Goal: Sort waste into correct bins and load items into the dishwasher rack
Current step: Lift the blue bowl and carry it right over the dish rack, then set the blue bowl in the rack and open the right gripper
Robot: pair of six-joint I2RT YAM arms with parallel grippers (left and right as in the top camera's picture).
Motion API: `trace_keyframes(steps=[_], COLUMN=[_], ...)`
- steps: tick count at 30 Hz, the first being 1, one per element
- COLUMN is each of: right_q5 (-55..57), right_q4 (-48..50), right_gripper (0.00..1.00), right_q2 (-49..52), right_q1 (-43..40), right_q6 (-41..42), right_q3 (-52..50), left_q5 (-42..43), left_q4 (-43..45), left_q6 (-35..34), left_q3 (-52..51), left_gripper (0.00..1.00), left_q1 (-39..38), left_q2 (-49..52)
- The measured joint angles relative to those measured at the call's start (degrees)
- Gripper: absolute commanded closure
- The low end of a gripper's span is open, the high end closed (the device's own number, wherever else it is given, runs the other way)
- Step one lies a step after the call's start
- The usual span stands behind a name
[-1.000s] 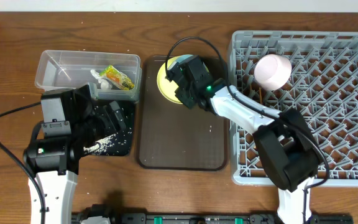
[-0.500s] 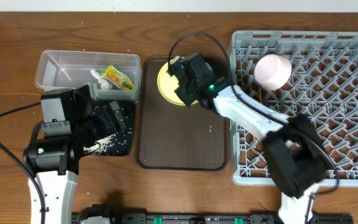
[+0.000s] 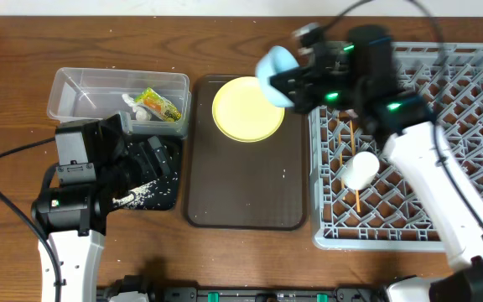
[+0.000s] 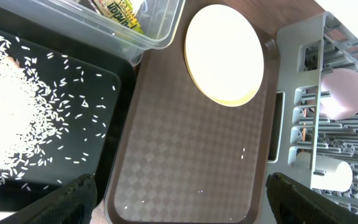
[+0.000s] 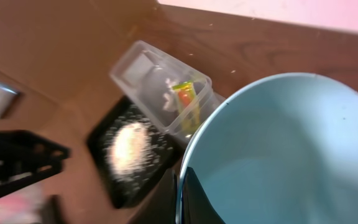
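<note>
Next, I let go of the light blue cup with my right gripper in the grey dishwasher rack [image 3: 366,140], just past the small white cup. The light blue cup is still held in the air.
My right gripper [image 3: 288,86] is shut on the rim of the light blue cup [image 3: 273,74], held in the air between the yellow-green plate [image 3: 247,109] and the grey dishwasher rack [image 3: 476,168]. In the right wrist view the cup [image 5: 291,149] fills the frame, its rim pinched by my right gripper [image 5: 180,194]. The small white cup [image 3: 361,170] and chopsticks [image 3: 347,155] lie in the rack. The pinkish bowl [image 4: 344,93] shows in the rack too. My left gripper [image 4: 179,208] hangs open over the black tray. The clear tub [image 3: 82,92] holds the wrapper [image 3: 159,105] and the paper scrap [image 3: 132,104]. Rice [image 3: 145,191] lies in the black tray [image 3: 168,168].
The brown serving tray [image 3: 246,184] lies between the bins and the rack, with the plate at its far end. My left arm's body [image 3: 78,189] stands over the black tray's left part. Wooden table [image 3: 7,109] surrounds everything.
My right arm has lifted away from the plate with the light blue cup and swung up and right toward the rack. The left arm has not moved.
</note>
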Motion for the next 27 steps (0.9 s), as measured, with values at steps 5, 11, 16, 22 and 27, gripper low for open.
trace_keyframes(steps=[5,11,16,22,27], right_q5=[-11.7,-21.7,-24.9,-27.1,-28.6], right_q4=[-9.6,-12.6,-10.4,-6.1,-6.0], right_gripper=[0.99,0.99,0.99,0.99,0.96], right_q2=[0.3,0.3,0.3,0.3,0.3], right_q1=[-10.7,-19.5,-25.3,-30.8,-35.6], right_q6=[0.0,-4.4,-6.4,-7.5,-8.4], right_q3=[-0.4,-5.8,-13.8,-21.2,-22.6], left_q5=[0.0,0.0,0.0,0.0,0.0], left_q4=[0.0,0.0,0.0,0.0,0.0], left_q6=[0.0,0.0,0.0,0.0,0.0], left_q3=[0.0,0.0,0.0,0.0,0.0], left_gripper=[0.10,0.10,0.10,0.10,0.10], left_q1=[0.0,0.0,0.0,0.0,0.0], left_q2=[0.0,0.0,0.0,0.0,0.0])
